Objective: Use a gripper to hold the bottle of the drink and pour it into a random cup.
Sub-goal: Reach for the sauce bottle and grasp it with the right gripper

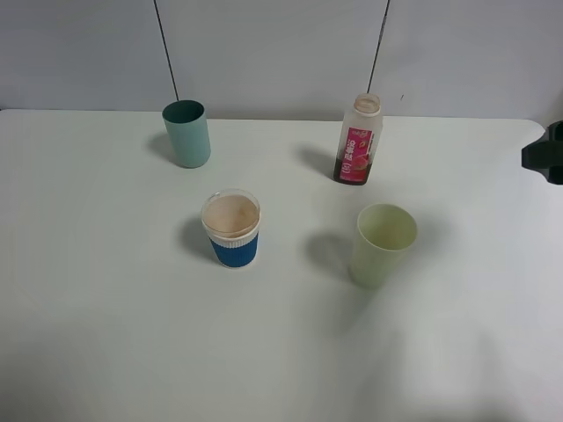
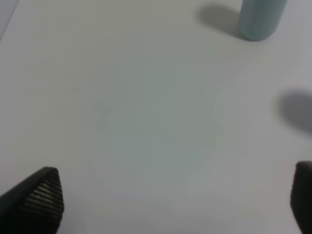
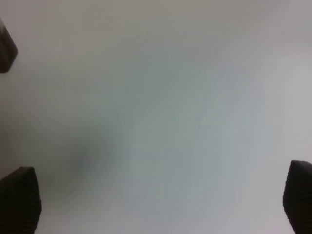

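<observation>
The bottle's pink-red label (image 1: 356, 156) is the next place for my right gripper to go, and it will close there around the body of the bottle.
The bottle (image 1: 359, 141) stands upright and capless at the back right of the table, with a pink-red label and dark drink low inside it. The cup (image 1: 231, 229), with its white band and blue sleeve, stands near the middle and holds a pale brown fill. Only a black part of the right arm (image 1: 545, 156) shows at the right edge, well apart from the bottle. In the right wrist view my right gripper (image 3: 158, 202) is open over bare table. My left gripper (image 2: 173, 200) is open too, with nothing between its fingertips (image 2: 41, 200).
A teal tumbler (image 1: 186, 134) stands at the back left; its base (image 2: 258, 19) shows in the left wrist view. A pale green cup (image 1: 383, 244) stands right of the middle, in front of the bottle. The white table (image 1: 106, 334) ends at a grey wall.
</observation>
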You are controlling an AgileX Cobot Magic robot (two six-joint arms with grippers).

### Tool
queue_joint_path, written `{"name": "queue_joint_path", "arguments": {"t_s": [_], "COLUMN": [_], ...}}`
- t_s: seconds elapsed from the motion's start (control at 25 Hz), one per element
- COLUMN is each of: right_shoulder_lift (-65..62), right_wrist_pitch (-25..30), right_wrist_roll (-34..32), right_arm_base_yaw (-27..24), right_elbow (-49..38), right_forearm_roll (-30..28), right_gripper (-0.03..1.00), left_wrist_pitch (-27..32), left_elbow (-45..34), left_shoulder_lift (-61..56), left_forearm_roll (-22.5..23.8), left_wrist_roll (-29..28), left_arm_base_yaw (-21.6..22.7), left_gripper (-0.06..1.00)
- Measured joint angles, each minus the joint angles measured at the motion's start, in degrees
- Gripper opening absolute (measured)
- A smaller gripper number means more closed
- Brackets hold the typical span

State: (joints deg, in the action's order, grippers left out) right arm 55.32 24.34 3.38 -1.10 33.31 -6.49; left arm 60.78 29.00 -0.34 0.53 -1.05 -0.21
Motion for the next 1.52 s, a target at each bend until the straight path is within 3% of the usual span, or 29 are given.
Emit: {"name": "queue_joint_path", "arguments": {"t_s": [0.24,0.36,0.48,0.72,0.8,0.92,1.2,1.52], "right_shoulder_lift": [10.3,15.1,19.0,24.8,26.5,29.6,37.3,44.4], "right_wrist_pitch": [-7.2,-10.5,-14.1,-26.2,-30.7,-35.9,-40.0,-50.9], "right_wrist_roll": [-1.3,-6.6,-16.6,-42.1,-46.3,-47.0,-44.2,-43.7], "right_arm_base_yaw": [0.0,0.0,0.0,0.0,0.0,0.0,0.0,0.0], "right_elbow": [0.0,0.0,0.0,0.0,0.0,0.0,5.3,11.4], "right_forearm_roll": [-4.4,-9.8,-19.1,-46.4,-53.0,-59.2,-62.5,-71.0], "right_gripper": [0.99,0.99,0.99,0.99,0.99,0.99,0.99,0.99], "left_wrist_pitch": [0.0,0.0,0.0,0.0,0.0,0.0,0.0,0.0], "left_elbow": [0.0,0.0,0.0,0.0,0.0,0.0,0.0,0.0], "left_shoulder_lift": [0.0,0.0,0.0,0.0,0.0,0.0,0.0,0.0], "left_forearm_roll": [0.0,0.0,0.0,0.0,0.0,0.0,0.0,0.0], "left_wrist_roll": [0.0,0.0,0.0,0.0,0.0,0.0,0.0,0.0], "left_arm_base_yaw": [0.0,0.0,0.0,0.0,0.0,0.0,0.0,0.0], "left_gripper": [0.93,0.93,0.93,0.93,0.93,0.93,0.93,0.93]}}
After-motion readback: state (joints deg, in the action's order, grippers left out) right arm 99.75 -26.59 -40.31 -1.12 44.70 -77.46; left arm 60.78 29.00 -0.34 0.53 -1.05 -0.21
